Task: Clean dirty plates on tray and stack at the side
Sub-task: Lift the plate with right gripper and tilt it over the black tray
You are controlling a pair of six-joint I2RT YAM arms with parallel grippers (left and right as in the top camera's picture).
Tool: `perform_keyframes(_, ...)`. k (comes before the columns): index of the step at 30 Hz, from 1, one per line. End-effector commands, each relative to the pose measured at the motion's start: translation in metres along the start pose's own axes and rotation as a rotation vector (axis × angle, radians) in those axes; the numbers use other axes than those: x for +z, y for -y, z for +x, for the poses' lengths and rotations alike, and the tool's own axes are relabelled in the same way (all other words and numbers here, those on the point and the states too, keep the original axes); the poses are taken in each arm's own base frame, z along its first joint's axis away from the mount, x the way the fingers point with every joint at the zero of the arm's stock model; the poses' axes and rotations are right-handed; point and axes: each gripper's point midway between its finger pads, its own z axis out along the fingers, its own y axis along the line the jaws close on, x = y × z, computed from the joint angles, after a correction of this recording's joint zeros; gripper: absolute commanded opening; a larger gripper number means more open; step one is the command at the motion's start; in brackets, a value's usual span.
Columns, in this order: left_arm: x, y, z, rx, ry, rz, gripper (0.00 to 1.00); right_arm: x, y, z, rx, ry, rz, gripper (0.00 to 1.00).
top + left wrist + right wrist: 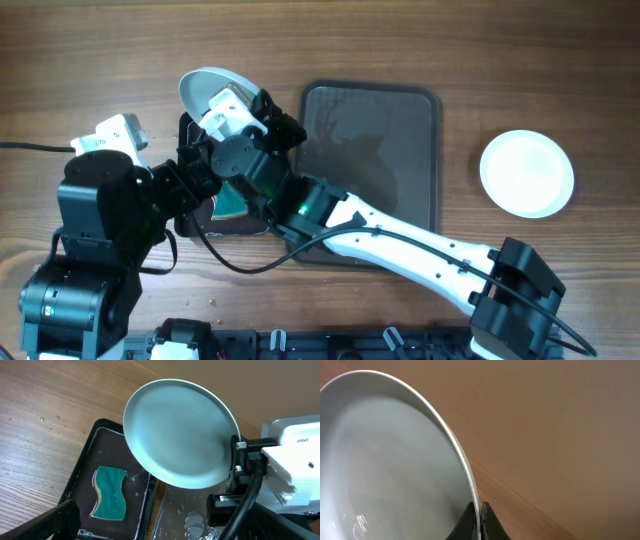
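The robot's right gripper needs to release the white plate on top of the stacked white plates (pixel 526 173) next to the brown tray.
My right gripper (pixel 479 519) is shut on the rim of a white plate (pixel 385 460) and holds it tilted up on edge. In the left wrist view that plate (pixel 180 432) hangs above the small black tray (pixel 85 465), its face free of smears. From overhead the plate (pixel 205 88) sits left of the dark brown tray (pixel 400 110), which is wet and holds no plates. My left gripper (pixel 162 527) is open and empty, higher than my right gripper. One left finger (pixel 57 522) shows at the bottom left.
A teal sponge (pixel 110 492) lies in the black tray. One white plate sits on the wooden table to the right of the brown tray. Both arms crowd the area left of the brown tray; a black cable crosses the table's left edge.
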Motion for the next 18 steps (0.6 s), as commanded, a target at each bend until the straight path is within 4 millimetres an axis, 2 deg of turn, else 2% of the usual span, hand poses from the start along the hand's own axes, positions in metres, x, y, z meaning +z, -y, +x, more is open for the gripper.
perform_keyframes(1,-0.004,0.001,-0.006,0.001,0.020,0.004,1.00,-0.010,0.022,-0.017,-0.005,0.027,0.060,0.04)
perform_keyframes(11,-0.004,0.001,-0.006,0.001,0.020,0.004,1.00,-0.012,0.031,-0.032,-0.043,0.071,0.101,0.04)
perform_keyframes(18,-0.004,0.001,-0.006,0.001,0.020,0.004,1.00,-0.013,0.034,-0.035,-0.021,0.083,0.109,0.04)
